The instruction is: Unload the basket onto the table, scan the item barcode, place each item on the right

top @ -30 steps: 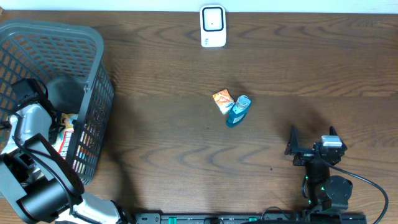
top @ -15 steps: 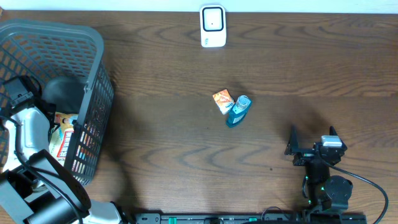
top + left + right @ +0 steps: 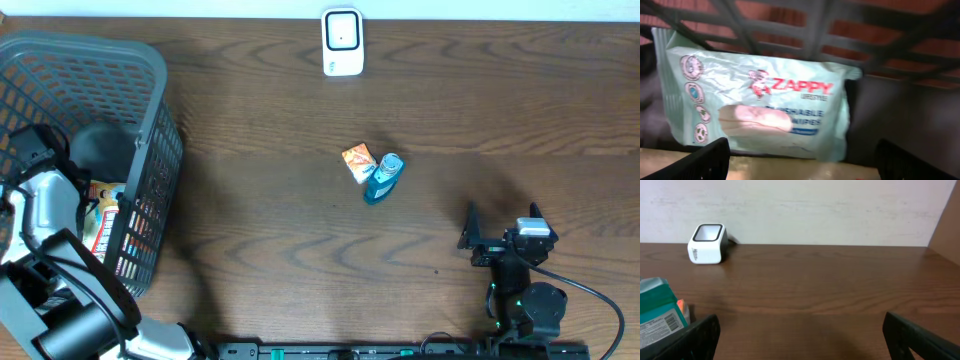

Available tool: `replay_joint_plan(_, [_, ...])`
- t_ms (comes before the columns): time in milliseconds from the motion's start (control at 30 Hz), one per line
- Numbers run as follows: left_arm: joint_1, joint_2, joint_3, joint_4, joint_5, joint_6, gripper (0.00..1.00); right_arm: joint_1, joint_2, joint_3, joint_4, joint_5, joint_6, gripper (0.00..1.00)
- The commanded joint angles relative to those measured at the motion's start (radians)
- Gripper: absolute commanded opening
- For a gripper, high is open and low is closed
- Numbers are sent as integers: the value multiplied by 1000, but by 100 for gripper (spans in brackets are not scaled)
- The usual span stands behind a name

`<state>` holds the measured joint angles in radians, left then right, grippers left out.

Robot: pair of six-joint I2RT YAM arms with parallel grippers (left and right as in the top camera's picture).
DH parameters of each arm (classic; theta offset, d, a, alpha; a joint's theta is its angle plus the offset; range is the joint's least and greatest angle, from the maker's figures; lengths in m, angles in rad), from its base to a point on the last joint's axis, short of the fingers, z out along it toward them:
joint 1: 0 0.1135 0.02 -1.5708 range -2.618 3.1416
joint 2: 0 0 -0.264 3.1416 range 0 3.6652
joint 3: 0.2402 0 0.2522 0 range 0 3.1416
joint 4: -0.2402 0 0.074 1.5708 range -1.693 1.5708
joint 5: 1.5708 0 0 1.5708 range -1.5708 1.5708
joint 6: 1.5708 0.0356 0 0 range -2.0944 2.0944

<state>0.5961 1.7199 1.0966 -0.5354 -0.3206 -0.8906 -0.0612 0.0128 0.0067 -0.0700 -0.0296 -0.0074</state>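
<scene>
The mint-green pack lies broadside with one end beyond my left gripper's finger, so next I back away, then press in and pinch its printed lettering [image 3: 799, 119].
My left gripper [image 3: 805, 171] is down inside the grey mesh basket [image 3: 150, 90], jaws wide open and holding nothing. Just beyond its fingertips [image 3: 705, 161] a mint-green pack of wipes [image 3: 760, 102] leans against the basket wall, with a tan flat item [image 3: 790, 167] below it. The white barcode scanner [image 3: 342, 42] stands at the far edge of the table, also seen as the scanner [image 3: 707, 243] in the right wrist view. My right gripper [image 3: 500, 235] rests open and empty near the front right, pointing at the far wall.
A small orange box [image 3: 358, 162] and a teal bottle [image 3: 383, 178] lie together mid-table; the bottle's barcode label [image 3: 660, 317] shows at the left of the right wrist view. Several packaged items [image 3: 105, 205] lie in the basket beside my left arm [image 3: 50, 205].
My left arm has shifted slightly inside the basket and its jaws now stand open. The right arm and the items on the table have not moved.
</scene>
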Motion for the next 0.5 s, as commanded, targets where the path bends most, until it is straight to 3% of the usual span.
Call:
replay_joint_plan(0, [30, 12, 2, -5, -25, -15, 92, 8, -2, -1, -4, 1, 14, 99])
replay_joint_plan(467, [75, 124, 1, 7, 24, -61, 90, 8, -2, -1, -4, 1, 14, 99])
